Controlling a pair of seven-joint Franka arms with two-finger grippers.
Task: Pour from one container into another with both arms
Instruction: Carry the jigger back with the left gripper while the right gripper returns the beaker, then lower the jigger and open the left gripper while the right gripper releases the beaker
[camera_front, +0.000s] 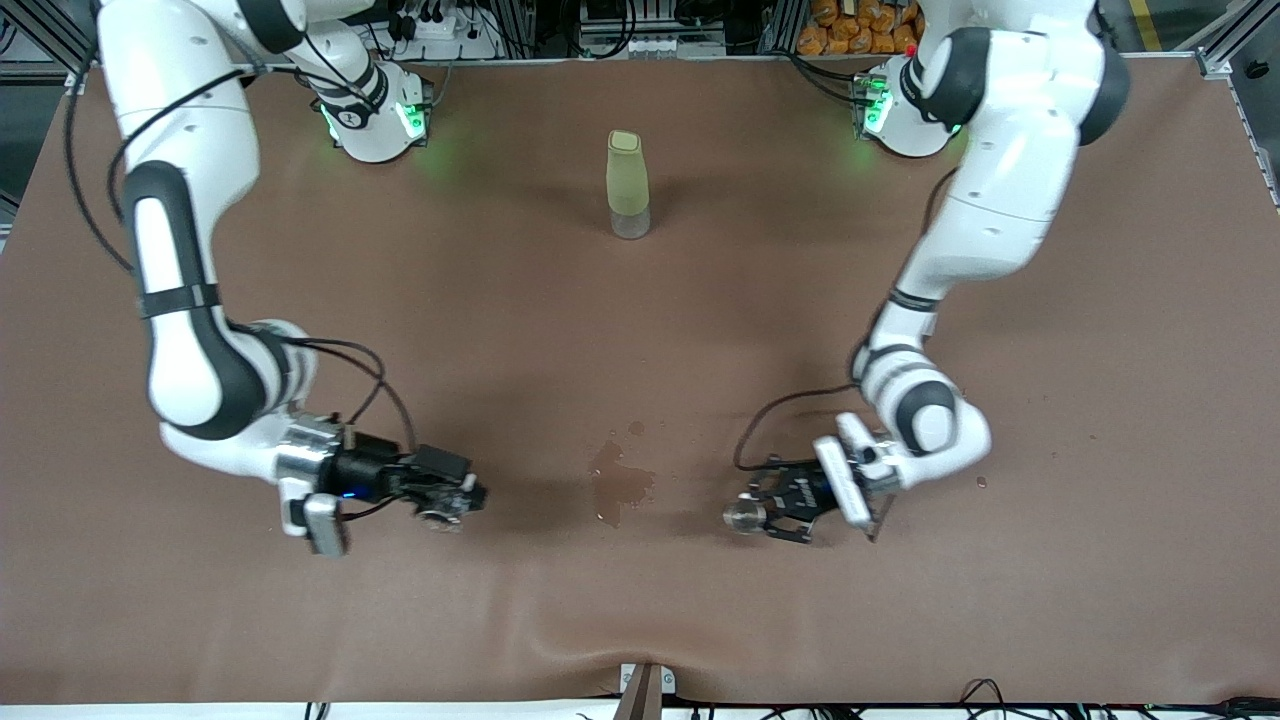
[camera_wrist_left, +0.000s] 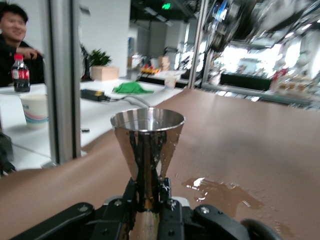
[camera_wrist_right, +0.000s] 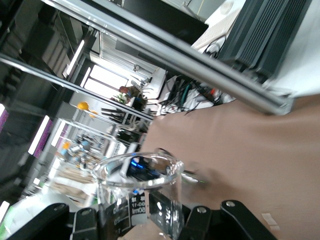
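Note:
Next, I release the metal cup from my left gripper on the brown cloth (camera_front: 938, 427), under its own white wrist.
The silvery hourglass-shaped metal cup (camera_wrist_left: 146, 145) stands upright in my left gripper (camera_wrist_left: 148, 192), which is shut on its narrow waist. From the front, this cup (camera_front: 742, 516) and the left gripper (camera_front: 765, 515) hang low over the brown cloth toward the left arm's end. The tiny transparent glass cup (camera_wrist_right: 137, 192), with printed measuring marks, sits in my right gripper (camera_wrist_right: 140, 220), which is shut on its wall. In the front view the right gripper (camera_front: 452, 500) holds the glass cup (camera_front: 438, 518) high over the cloth toward the right arm's end. The two cups are well apart.
A dark wet stain (camera_front: 620, 487) lies on the cloth between the two grippers. A tall pale-green bottle (camera_front: 628, 185) stands upright near the robots' bases at mid-table. The brown cloth (camera_front: 640, 330) wrinkles near the front edge.

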